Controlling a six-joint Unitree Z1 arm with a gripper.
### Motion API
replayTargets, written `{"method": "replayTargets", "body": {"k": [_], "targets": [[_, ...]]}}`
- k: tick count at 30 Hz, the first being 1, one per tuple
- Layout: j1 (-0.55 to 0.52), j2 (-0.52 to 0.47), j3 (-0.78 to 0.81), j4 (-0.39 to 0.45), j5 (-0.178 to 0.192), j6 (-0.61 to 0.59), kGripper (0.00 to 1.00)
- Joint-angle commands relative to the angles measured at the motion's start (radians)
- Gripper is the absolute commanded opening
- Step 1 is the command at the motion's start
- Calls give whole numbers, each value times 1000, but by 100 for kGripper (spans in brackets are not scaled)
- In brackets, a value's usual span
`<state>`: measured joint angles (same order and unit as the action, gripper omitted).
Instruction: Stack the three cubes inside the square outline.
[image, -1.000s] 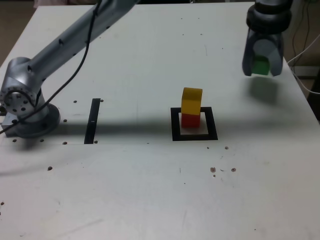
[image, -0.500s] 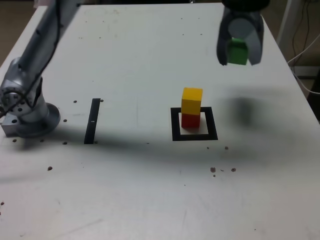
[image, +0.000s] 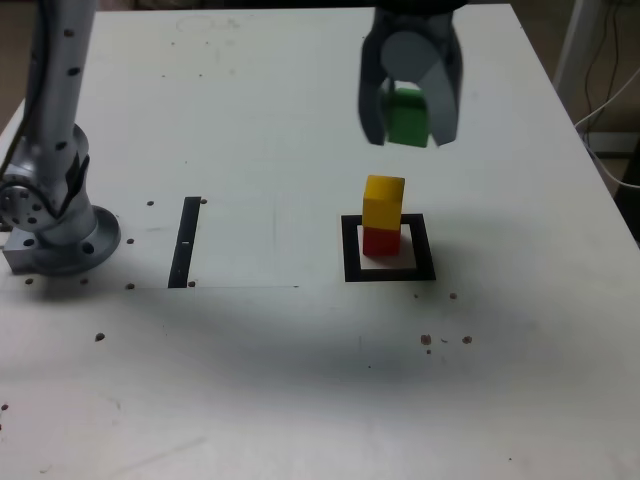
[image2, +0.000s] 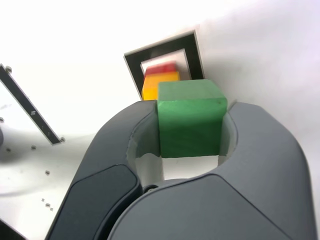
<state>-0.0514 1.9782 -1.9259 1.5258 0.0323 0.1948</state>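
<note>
I need to use my gripper to set the green cube down so that it rests on top of the yellow cube (image: 384, 184) (image2: 159, 89). The green cube is still above and behind the stack.
A yellow cube (image: 383, 204) sits on a red cube (image: 380, 241) inside the black square outline (image: 389, 271) on the white table. The yellow cube is slightly skewed on the red one. My gripper (image: 410, 125) hangs in the air above and just behind this stack, shut on the green cube (image: 407, 116). In the wrist view the green cube (image2: 190, 118) is pinched between the two dark fingers, and past it I see the yellow cube (image2: 159, 85), the red cube (image2: 160, 69) and the square outline (image2: 191, 47).
A straight black tape strip (image: 185, 241) lies at the exterior view's left of the outline. The arm's grey base (image: 55, 220) stands at the exterior view's far left. Small dark specks dot the white table (image: 300, 380).
The gripper with the green cube has travelled from the exterior view's far right toward the left, and now hangs above the yellow-on-red stack. The stack has not moved.
</note>
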Motion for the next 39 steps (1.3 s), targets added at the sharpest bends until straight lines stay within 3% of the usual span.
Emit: {"method": "replayTargets", "body": {"k": [1,18,31,33,37,39], "targets": [[-4,-18,17,-9,-4,-9,26],[-27,-56,195,-119,-41,-47,26],[-27,-48,254,-180,-48,-50,28],[-27,-46,261,-190,-51,-46,40],[-27,-44,289,-210,-62,-38,82],[-27,-44,303,-219,-67,-37,97]]}}
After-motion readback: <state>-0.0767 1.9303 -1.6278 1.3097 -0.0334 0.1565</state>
